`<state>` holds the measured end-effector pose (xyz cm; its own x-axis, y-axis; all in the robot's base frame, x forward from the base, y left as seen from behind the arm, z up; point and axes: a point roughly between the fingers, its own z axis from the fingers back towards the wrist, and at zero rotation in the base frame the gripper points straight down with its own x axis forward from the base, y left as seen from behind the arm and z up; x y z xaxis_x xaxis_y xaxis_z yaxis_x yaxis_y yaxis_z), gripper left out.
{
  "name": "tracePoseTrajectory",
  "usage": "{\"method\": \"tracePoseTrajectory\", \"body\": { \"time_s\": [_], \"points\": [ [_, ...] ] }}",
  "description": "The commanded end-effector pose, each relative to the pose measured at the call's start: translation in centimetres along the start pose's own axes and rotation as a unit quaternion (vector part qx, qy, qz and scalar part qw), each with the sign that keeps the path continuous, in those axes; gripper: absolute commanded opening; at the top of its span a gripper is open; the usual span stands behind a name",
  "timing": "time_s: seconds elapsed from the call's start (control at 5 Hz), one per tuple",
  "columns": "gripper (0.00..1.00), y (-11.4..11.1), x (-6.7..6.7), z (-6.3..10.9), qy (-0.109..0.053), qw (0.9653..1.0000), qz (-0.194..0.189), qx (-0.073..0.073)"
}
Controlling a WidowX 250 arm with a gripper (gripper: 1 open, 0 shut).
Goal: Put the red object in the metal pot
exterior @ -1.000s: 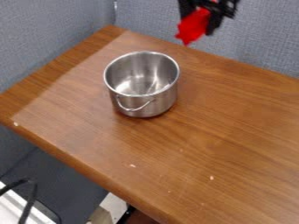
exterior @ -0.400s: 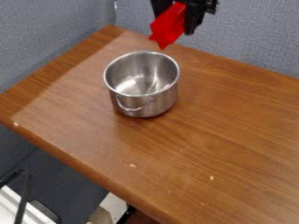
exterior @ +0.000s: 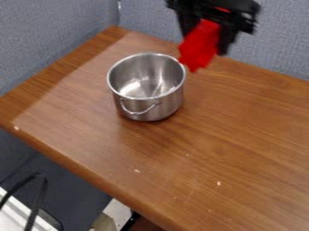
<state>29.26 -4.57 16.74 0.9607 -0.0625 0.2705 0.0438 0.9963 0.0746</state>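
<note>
My gripper will release the red object inside the metal pot (exterior: 154, 85), by the pot's inner side nearest the open table.
The red object (exterior: 200, 45), a bright red elongated block, hangs tilted in the air, and my gripper (exterior: 208, 24) is shut on its upper end. The gripper's dark body enters at the top edge of the picture. The block's lower end hovers just right of and behind the rim of the metal pot (exterior: 147, 86). That pot is a shiny steel one standing upright on the wooden table (exterior: 229, 135), with its wire handle down against its front side. I see nothing inside the pot.
A grey fabric wall (exterior: 60, 23) stands behind the table. The table's left and front edges run diagonally, and the floor with dark cables (exterior: 24, 203) lies below them. Bare wood stretches to the right of and in front of the pot.
The gripper carried the red object left toward the pot, then back right. It now shows larger and lower in the picture, beside the pot's far right rim.
</note>
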Motion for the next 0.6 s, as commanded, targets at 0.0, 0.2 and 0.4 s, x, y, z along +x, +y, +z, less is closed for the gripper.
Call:
{"method": "tracePoseTrajectory", "body": {
  "time_s": [0.0,0.2,0.4],
  "points": [
    [0.0,4.4,0.6,0.9,-0.02,0.9994,0.025,0.011],
    [0.0,8.2,0.3,1.1,-0.025,0.9988,0.04,0.015],
    [0.0,5.8,1.7,0.6,-0.023,0.9997,-0.001,-0.006]
  ]
}}
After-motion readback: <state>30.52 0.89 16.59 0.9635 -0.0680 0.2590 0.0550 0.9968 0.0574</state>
